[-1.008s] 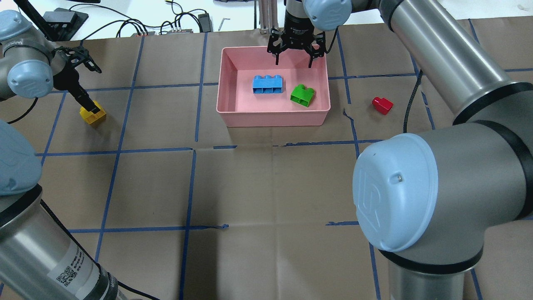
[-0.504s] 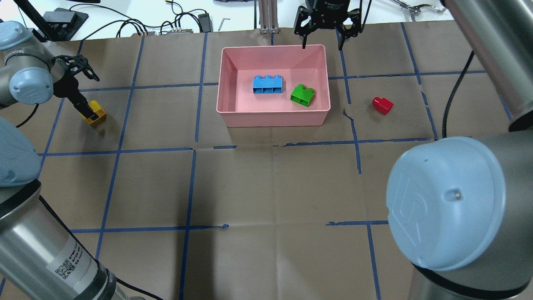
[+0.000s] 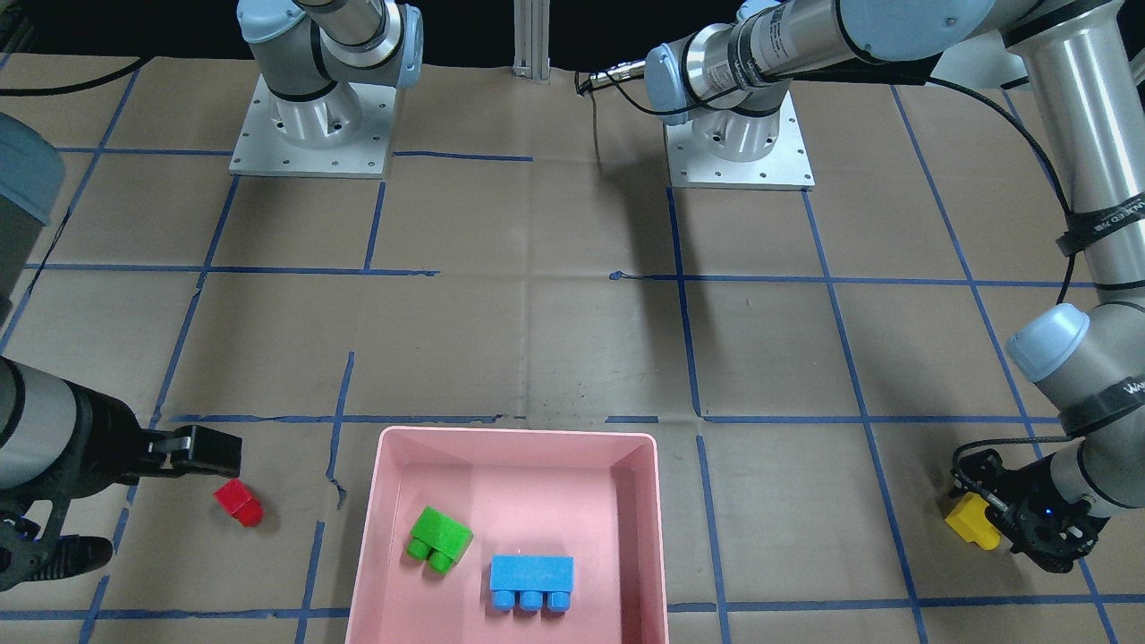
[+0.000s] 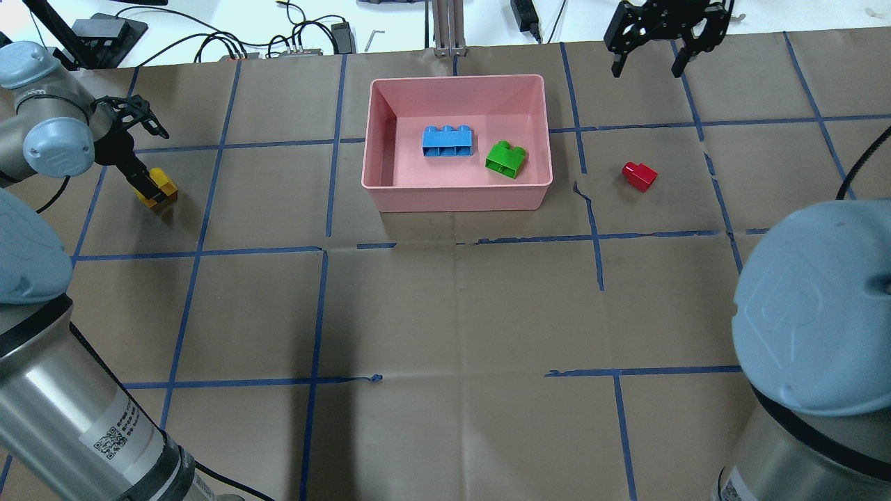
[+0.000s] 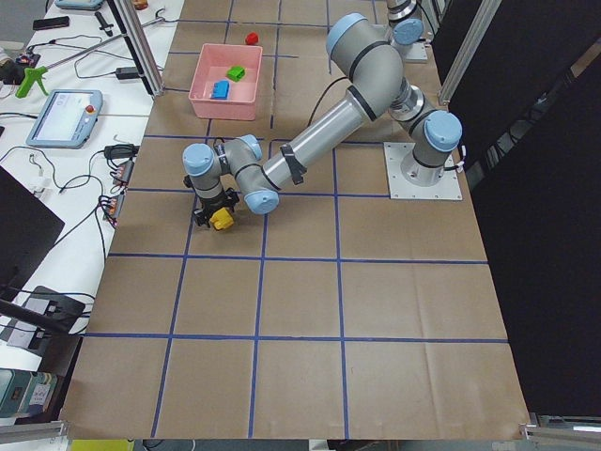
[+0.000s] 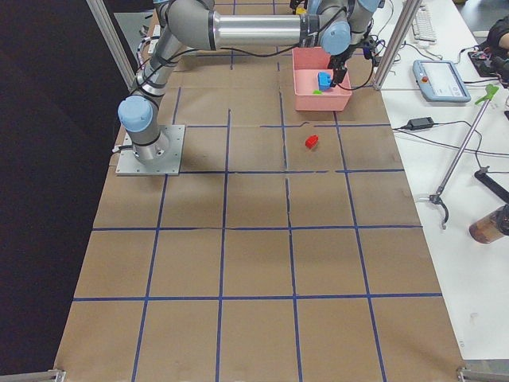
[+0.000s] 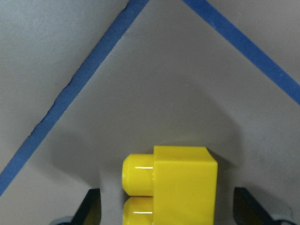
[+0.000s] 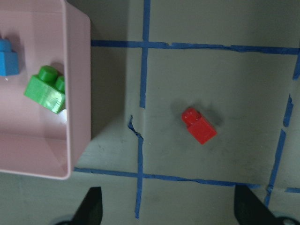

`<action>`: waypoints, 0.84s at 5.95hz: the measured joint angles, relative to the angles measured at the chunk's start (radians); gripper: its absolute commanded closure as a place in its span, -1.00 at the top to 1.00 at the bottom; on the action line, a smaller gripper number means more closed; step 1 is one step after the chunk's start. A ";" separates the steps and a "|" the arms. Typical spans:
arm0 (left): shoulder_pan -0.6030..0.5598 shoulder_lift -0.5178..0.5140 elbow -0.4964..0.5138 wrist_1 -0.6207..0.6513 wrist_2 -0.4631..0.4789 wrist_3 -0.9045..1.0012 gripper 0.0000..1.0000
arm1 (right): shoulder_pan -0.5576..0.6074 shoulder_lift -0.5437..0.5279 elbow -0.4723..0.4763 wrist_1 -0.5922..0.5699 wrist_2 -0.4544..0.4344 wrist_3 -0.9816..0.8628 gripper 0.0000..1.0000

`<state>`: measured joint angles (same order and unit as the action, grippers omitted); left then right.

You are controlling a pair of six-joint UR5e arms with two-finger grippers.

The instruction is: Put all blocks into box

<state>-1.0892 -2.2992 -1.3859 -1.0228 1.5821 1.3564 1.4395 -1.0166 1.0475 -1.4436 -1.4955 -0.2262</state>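
I should next move my right gripper to the red block next to the pink box and close it on the sides of its body (image 3: 235, 499) (image 8: 201, 130), behind the round knob.
The pink box (image 4: 456, 198) stands at the table's far middle. The blue block (image 4: 448, 141) and the green block (image 4: 506, 158) lie inside it. The red block (image 4: 640, 176) lies on the paper right of the box; it also shows in the right wrist view (image 8: 199, 125). My right gripper (image 4: 647, 66) is open and empty, high up beyond the red block. The yellow block (image 4: 169, 189) lies at the far left. My left gripper (image 4: 156, 188) is open and straddles it. In the left wrist view the yellow block (image 7: 180, 185) sits between the fingers, clear of both.
Cables and gear (image 4: 299, 42) and an aluminium post (image 4: 445, 28) stand past the table's far edge. Blue tape lines grid the brown paper. My right arm's elbow (image 4: 814, 306) hides the near right corner in the overhead view. The arm bases (image 3: 313, 125) sit at the robot's side.
My right gripper has moved from over the box's far wall to the right and farther back, still open. My left gripper stays around the yellow block. No block has moved.
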 measured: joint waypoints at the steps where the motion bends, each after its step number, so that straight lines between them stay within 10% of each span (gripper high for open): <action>1: 0.000 -0.001 -0.004 0.001 0.000 0.001 -0.15 | -0.026 -0.022 0.081 -0.038 -0.013 -0.141 0.99; 5: -0.013 0.038 -0.008 -0.004 0.059 0.155 -0.55 | -0.033 -0.015 0.328 -0.399 -0.037 -0.571 0.99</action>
<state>-1.1018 -2.2613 -1.3939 -1.0263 1.6409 1.5111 1.4065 -1.0320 1.3753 -1.8422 -1.5328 -0.7972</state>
